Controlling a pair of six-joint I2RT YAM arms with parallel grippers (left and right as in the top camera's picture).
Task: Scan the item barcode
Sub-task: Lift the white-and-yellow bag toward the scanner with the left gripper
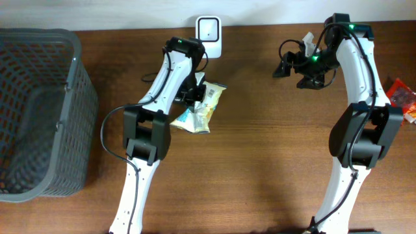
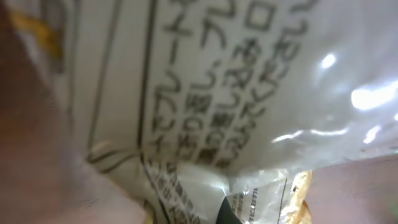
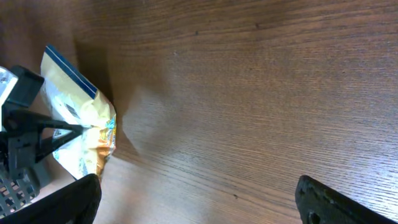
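Note:
The robot's right gripper needs to next close on the packet's free side (image 1: pixel 217 99) (image 3: pixel 109 112), across from the left gripper, to take the cleaning-sheet packet over.
The item is a white and yellow cleaning-sheet packet (image 1: pixel 203 112) held up off the wooden table by my left gripper, just below the white barcode scanner (image 1: pixel 208 29). My left gripper (image 1: pixel 195 91) is shut on the packet's upper end. In the left wrist view the packet (image 2: pixel 249 93) fills the frame with its printed text, crumpled at one dark fingertip (image 2: pixel 227 215). My right gripper (image 1: pixel 289 65) hovers open at the back right, nothing between its fingers (image 3: pixel 336 202). The right wrist view shows the packet (image 3: pixel 81 118) at its left edge, with the left arm beside it.
A dark mesh basket (image 1: pixel 73 58) takes up the left side of the table. A red packet (image 1: pixel 403 97) lies at the right edge. Bare wood spreads between the two arms and along the front.

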